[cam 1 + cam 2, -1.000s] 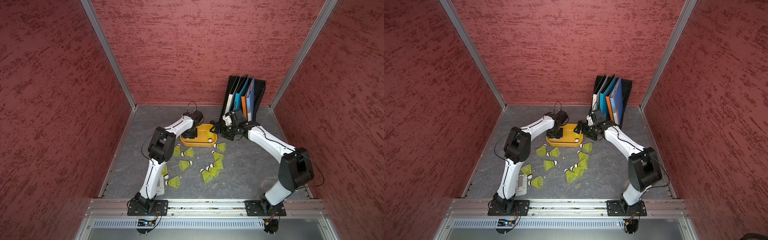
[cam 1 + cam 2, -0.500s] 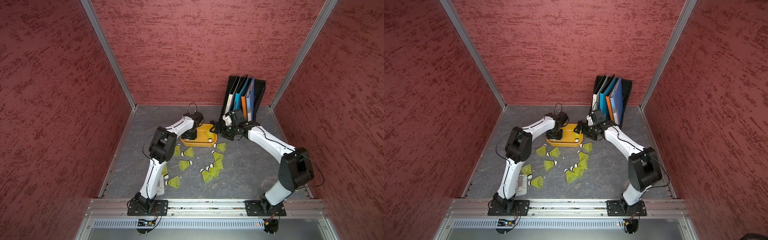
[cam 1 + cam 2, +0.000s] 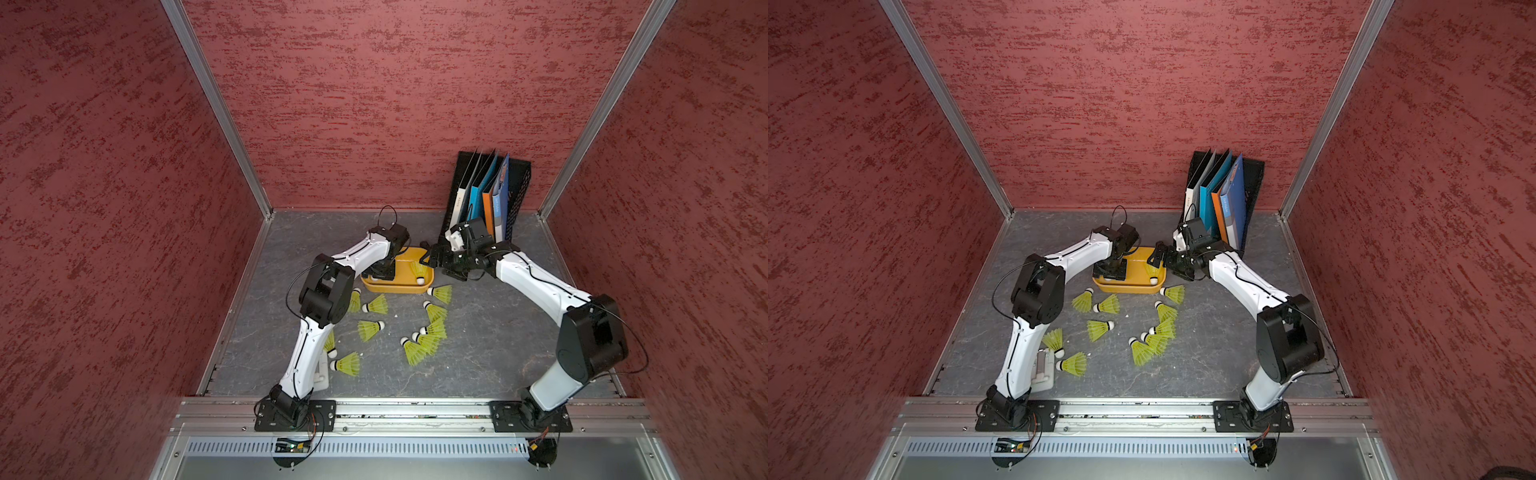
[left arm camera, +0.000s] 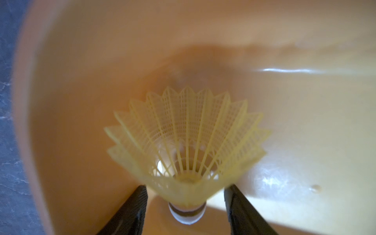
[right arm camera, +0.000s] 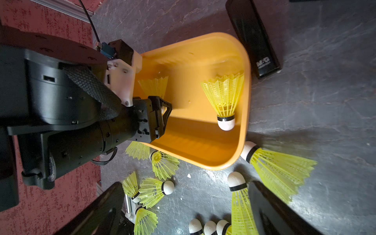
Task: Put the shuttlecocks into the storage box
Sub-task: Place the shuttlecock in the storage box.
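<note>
The black band (image 3: 379,325) (image 5: 163,187) of the lone shuttlecock, which lies in front of the pair nearest my left gripper, will be gripped by my right gripper.
The orange-yellow storage box (image 3: 409,287) (image 3: 1125,289) sits mid-floor toward the back. My left gripper (image 3: 382,272) (image 3: 1111,270) (image 4: 187,203) reaches down into it. Its jaws stand open on either side of a blurred yellow-green shuttlecock (image 4: 187,142), and neither finger touches the white tip. A second shuttlecock (image 5: 224,97) (image 3: 419,272) lies in the box near its right end. My right gripper (image 3: 430,257) (image 3: 1154,257) (image 5: 186,186) hovers open and empty at that end. Several shuttlecocks (image 3: 376,305) (image 3: 1098,330) (image 5: 156,190) lie scattered on the floor in front of the box.
A black mesh file rack with folders (image 3: 490,195) (image 3: 1223,195) stands at the back right, just behind my right wrist. A black case (image 5: 254,38) lies beside the box's far corner. A small white part (image 3: 1042,370) lies by my left arm. Red walls enclose three sides.
My left gripper's jaws have opened inside the box and let go of the shuttlecock. Both arms have stayed nearly in place.
</note>
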Controlling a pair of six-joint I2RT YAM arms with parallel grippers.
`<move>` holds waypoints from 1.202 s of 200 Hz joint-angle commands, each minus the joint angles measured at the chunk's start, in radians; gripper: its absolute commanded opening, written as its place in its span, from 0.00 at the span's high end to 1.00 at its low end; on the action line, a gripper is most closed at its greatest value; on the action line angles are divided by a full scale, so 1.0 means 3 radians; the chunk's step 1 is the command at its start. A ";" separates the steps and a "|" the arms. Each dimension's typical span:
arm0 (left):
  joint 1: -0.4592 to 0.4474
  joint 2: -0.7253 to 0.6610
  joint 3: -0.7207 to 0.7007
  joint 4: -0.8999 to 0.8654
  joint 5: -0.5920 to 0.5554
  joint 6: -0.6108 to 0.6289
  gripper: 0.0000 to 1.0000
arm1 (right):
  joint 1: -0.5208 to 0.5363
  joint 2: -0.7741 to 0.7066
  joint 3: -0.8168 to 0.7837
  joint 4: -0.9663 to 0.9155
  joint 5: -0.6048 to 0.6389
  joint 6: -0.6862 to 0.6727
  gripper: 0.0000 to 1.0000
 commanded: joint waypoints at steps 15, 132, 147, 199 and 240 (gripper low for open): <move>-0.0074 -0.0241 0.0023 0.0043 -0.0044 -0.0024 0.28 | 0.0006 -0.0054 0.0054 -0.0058 0.0073 -0.0049 0.02; -0.0128 -0.0769 -0.0330 0.0135 0.0008 -0.0173 0.17 | 0.0011 -0.0201 0.0021 -0.0112 0.0232 -0.0210 0.02; -0.0131 -0.0892 -0.0404 0.0163 0.0045 -0.0209 0.16 | 0.0026 -0.0246 0.0026 -0.0104 0.0257 -0.0321 0.01; -0.0121 -0.1683 -0.1091 0.0422 0.0375 -0.0491 0.01 | 0.0230 -0.0446 -0.0056 -0.0090 0.0572 -0.0976 0.02; -0.0183 -0.2570 -0.2032 0.0766 0.0729 -0.0681 0.00 | 0.0471 -0.0609 -0.0322 0.0142 0.0633 -0.1630 0.02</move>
